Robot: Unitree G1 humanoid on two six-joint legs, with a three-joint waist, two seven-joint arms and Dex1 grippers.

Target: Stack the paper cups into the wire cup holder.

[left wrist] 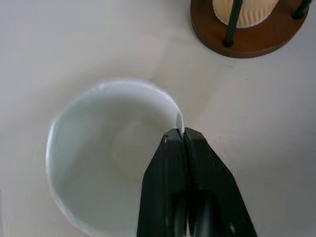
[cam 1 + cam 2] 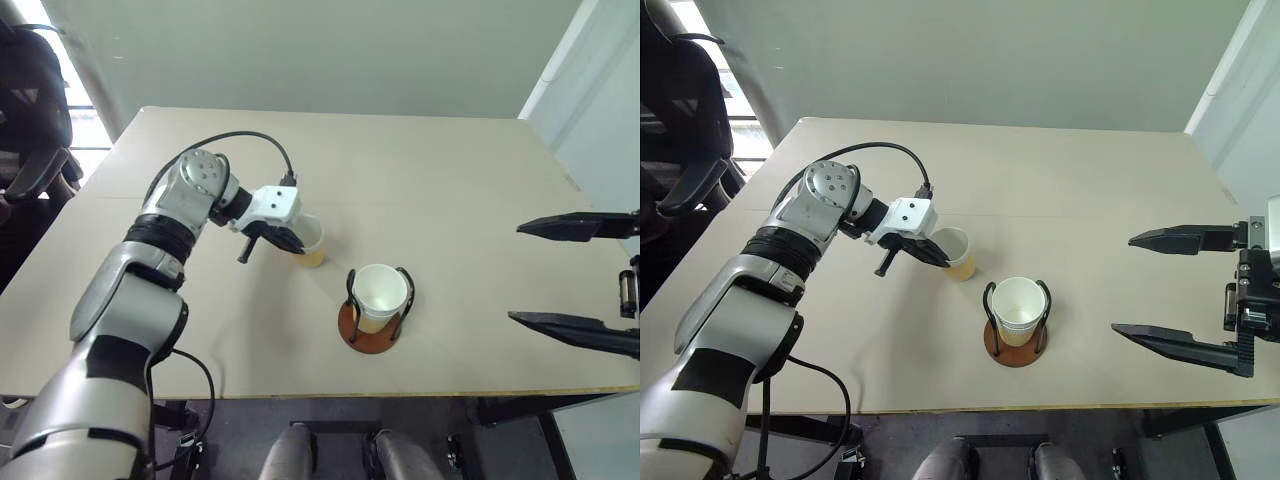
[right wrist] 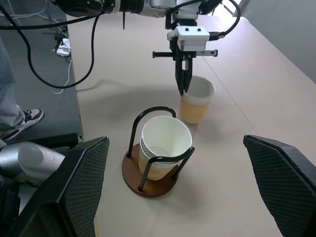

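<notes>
Next, I let go of the loose paper cup with my left gripper inside the paper cup (image 2: 381,290) that is between the holder's black wire loops.
A loose paper cup (image 2: 313,244) stands upright on the table, just up and left of the wire cup holder (image 2: 361,337). My left gripper (image 2: 290,243) reaches down over it and is shut on its rim. In the left wrist view the two fingers (image 1: 168,168) pinch the thin white cup wall (image 1: 98,148) between them. The holder's brown base (image 3: 132,170) carries a paper cup (image 3: 165,140) between its black wire loops. A second rim seems to be nested under that cup. My right gripper (image 2: 1122,284) hovers open at the table's right side, holding nothing.
The beige table (image 2: 420,170) stretches wide behind and to the right of the cups. Its front edge (image 2: 330,392) runs close below the holder. A dark chair (image 2: 35,110) stands off the far left corner. A cable (image 2: 240,140) loops over my left wrist.
</notes>
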